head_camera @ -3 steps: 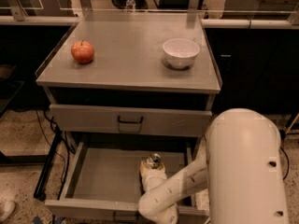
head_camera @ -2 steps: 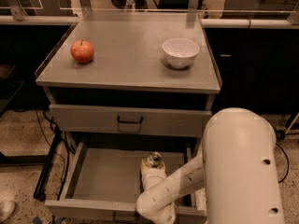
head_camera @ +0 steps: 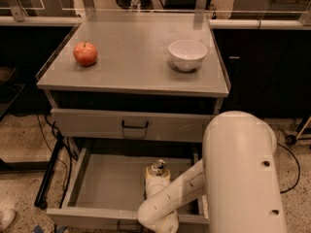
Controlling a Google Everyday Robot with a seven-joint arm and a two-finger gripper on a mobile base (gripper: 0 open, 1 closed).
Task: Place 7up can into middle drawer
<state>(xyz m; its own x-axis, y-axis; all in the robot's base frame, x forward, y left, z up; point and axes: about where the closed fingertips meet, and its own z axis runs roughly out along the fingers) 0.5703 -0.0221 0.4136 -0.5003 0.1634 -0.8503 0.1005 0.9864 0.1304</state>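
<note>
My gripper is going to release the 7up can. It will leave the can upright on the bottom of the open middle drawer, toward the front panel (head_camera: 154, 191).
The 7up can (head_camera: 158, 168) is held by my gripper inside the open middle drawer (head_camera: 104, 186); only the can's shiny top and a little of its side show. My gripper (head_camera: 156, 180) is down in the drawer right at the can, its white end wrapped around the can's lower part and hiding it. My white arm (head_camera: 240, 174) reaches in from the right front and covers the drawer's right side.
The upper drawer front (head_camera: 133, 125) with a black handle is closed. On the cabinet top (head_camera: 131, 64) sit a red apple (head_camera: 85, 53) at the left and a white bowl (head_camera: 187, 54) at the right. Cables lie on the floor at the left.
My arm's big white housing has shifted slightly left. The can stays at the same spot in the drawer.
</note>
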